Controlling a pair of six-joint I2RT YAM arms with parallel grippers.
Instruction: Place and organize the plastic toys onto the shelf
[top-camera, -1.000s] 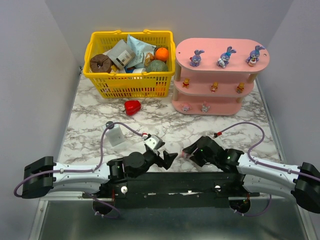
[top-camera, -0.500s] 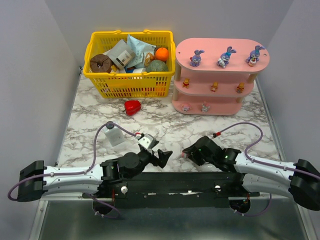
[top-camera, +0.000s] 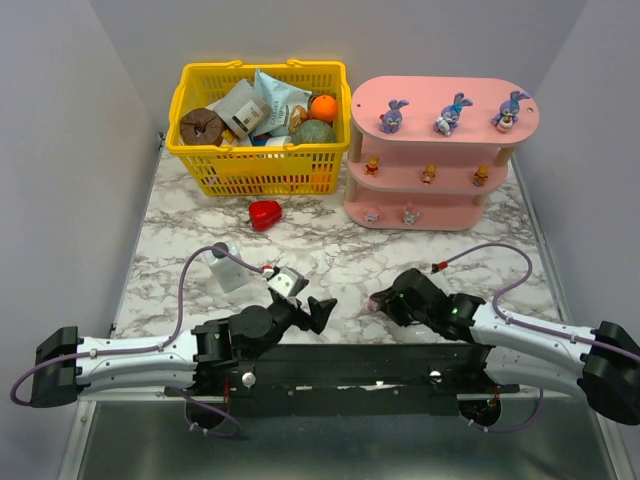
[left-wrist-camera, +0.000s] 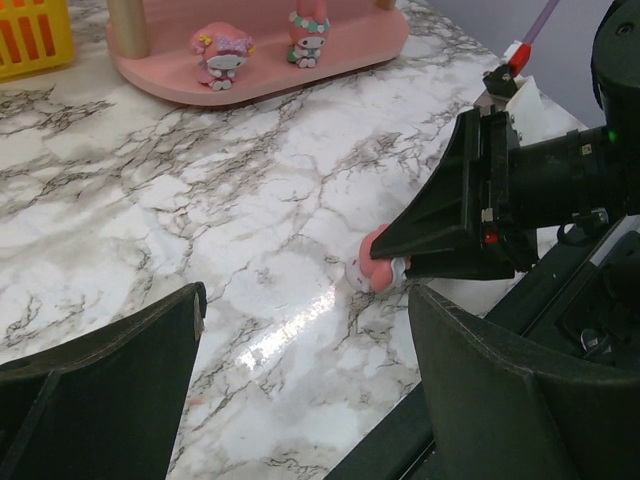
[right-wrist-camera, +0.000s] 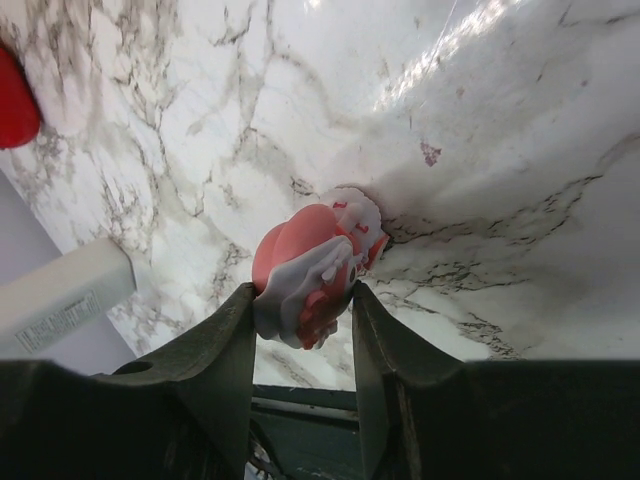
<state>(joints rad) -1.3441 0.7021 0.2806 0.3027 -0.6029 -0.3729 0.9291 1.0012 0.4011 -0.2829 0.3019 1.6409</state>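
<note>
The robot's right gripper should release its pink-white figurine, now low over the marble, on the bottom board's empty right end (top-camera: 455, 218), next to the other pink-white figurines.
The pink shelf (top-camera: 445, 100) stands at the back right. Three purple-blue bunnies (top-camera: 452, 113) stand on its top board, three orange figurines (top-camera: 428, 174) on the middle board, two pink-white ones (top-camera: 409, 213) on the bottom board; those two also show in the left wrist view (left-wrist-camera: 224, 56). My right gripper (top-camera: 378, 302) is shut on the third pink-white figurine (right-wrist-camera: 315, 262), low over the marble near the front edge; it also shows in the left wrist view (left-wrist-camera: 375, 270). My left gripper (top-camera: 320, 311) is open and empty, just left of the right one.
A yellow basket (top-camera: 196, 144) full of items stands at the back left. A red heart-shaped object (top-camera: 265, 213) lies in front of it. A white bottle (top-camera: 232, 270) stands upright at the left, by the left arm's cable. The black base rail runs along the front edge.
My left arm has drawn back to the left, away from the right gripper. The right gripper has stayed nearly still with the pink-white figurine in it.
</note>
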